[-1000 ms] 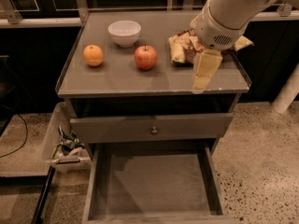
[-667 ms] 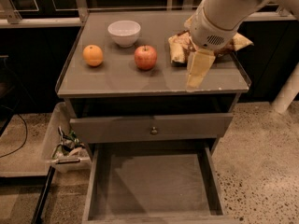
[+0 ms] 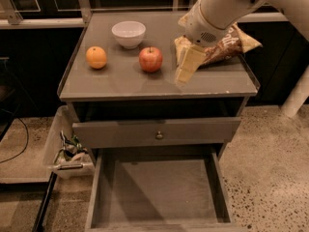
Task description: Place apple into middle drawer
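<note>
My gripper closes next around the sides of the red apple (image 3: pixel 150 61), which stands between the orange and the brown snack bag.
The red apple (image 3: pixel 150 59) stands upright on the grey cabinet top (image 3: pixel 120 83), near its middle. My gripper (image 3: pixel 185 71) hangs just above the cabinet top, a short way to the right of the apple, not touching it and holding nothing that I can see. The middle drawer (image 3: pixel 95 190) is pulled out at the bottom of the view, below the cabinet top. Its flat grey floor is bare.
An orange (image 3: pixel 96 57) lies left of the apple and a white bowl (image 3: pixel 128 34) stands behind them. A brown snack bag (image 3: pixel 229 45) lies at the back right, under my arm. A shut drawer front with a brass knob (image 3: pixel 159 135) sits above the open drawer. A white bin (image 3: pixel 60 149) stands on the floor at left.
My gripper has moved left along the cabinet top, closer to the apple. The apple, the orange, the bowl and the drawer have not moved.
</note>
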`<state>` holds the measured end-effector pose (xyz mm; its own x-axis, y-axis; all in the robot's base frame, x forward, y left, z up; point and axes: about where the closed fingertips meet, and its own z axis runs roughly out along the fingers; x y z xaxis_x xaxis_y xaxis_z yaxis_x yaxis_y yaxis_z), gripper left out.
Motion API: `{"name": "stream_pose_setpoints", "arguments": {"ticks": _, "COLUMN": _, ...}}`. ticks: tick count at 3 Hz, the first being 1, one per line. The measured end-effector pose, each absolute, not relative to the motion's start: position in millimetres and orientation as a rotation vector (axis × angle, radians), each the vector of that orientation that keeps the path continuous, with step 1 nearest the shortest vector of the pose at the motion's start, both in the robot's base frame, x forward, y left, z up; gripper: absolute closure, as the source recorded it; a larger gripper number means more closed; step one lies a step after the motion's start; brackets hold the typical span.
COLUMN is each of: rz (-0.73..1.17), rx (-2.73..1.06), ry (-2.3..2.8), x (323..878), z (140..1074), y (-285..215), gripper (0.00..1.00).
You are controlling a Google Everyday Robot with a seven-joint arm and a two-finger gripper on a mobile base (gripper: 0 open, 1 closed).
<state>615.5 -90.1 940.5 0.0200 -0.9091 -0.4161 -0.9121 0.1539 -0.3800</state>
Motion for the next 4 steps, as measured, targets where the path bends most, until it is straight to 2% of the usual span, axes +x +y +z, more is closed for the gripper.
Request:
{"name": "stream_pose_setpoints", "arguments": {"ticks": 2, "rz": 0.441, "rx": -1.554, "ry": 1.892, "x": 653.1, "z": 913.0, "y": -68.8, "gripper": 0.0}}
{"name": "stream_pose_setpoints", "arguments": {"ticks": 3, "rz": 0.537, "rx": -1.502, "ry": 1.874, "x": 667.6, "z": 904.0, "y": -54.2, "gripper": 0.0}}
{"name": "stream_pose_setpoints", "arguments": {"ticks": 4, "rz": 0.501, "rx": -1.492, "ry": 1.836, "x": 677.8, "z": 902.7, "y": -40.3, "gripper": 0.0}}
